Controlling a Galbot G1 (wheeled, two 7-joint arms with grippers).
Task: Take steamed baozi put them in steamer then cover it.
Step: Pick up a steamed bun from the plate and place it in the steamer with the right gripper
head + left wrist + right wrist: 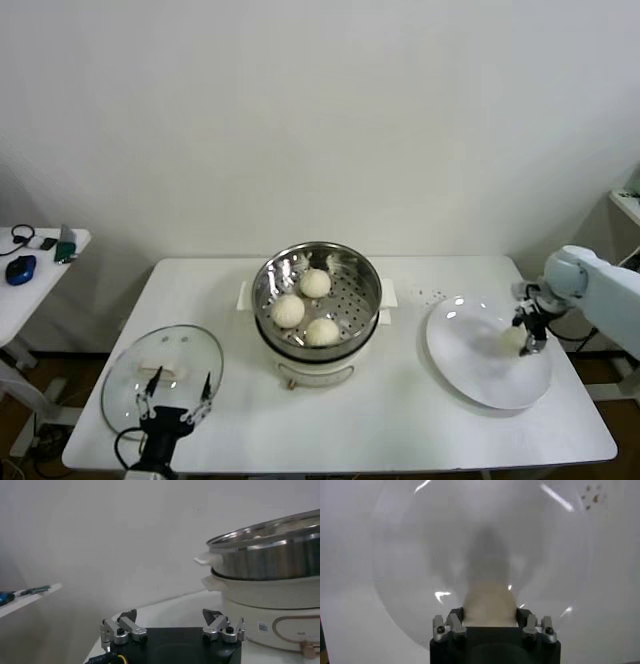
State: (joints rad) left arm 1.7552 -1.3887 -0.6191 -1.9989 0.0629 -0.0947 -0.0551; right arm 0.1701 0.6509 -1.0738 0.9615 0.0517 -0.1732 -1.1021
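Next, my right gripper lets go of the baozi on the bare part of the steamer's tray (346, 300) closest to the white plate.
The steamer (365, 290) stands mid-table on its cream base, with three steamed baozi (315, 283) (288, 311) (322, 331) on its perforated tray. A fourth baozi (514, 338) (489, 605) is held just above the white plate (475, 365) at the right. My right gripper (527, 335) (489, 615) is down over the plate and shut on that baozi, one finger against each side. The glass lid (160, 372) lies flat at the table's front left. My left gripper (178, 395) (170, 620) hovers open near the lid's front edge, holding nothing. The steamer's rim (270, 535) shows in the left wrist view.
A small side table (35, 262) with a blue mouse (19, 269) and cables stands far left. A few dark crumbs (432, 296) lie on the table between steamer and plate. A shelf edge (628, 200) shows at far right.
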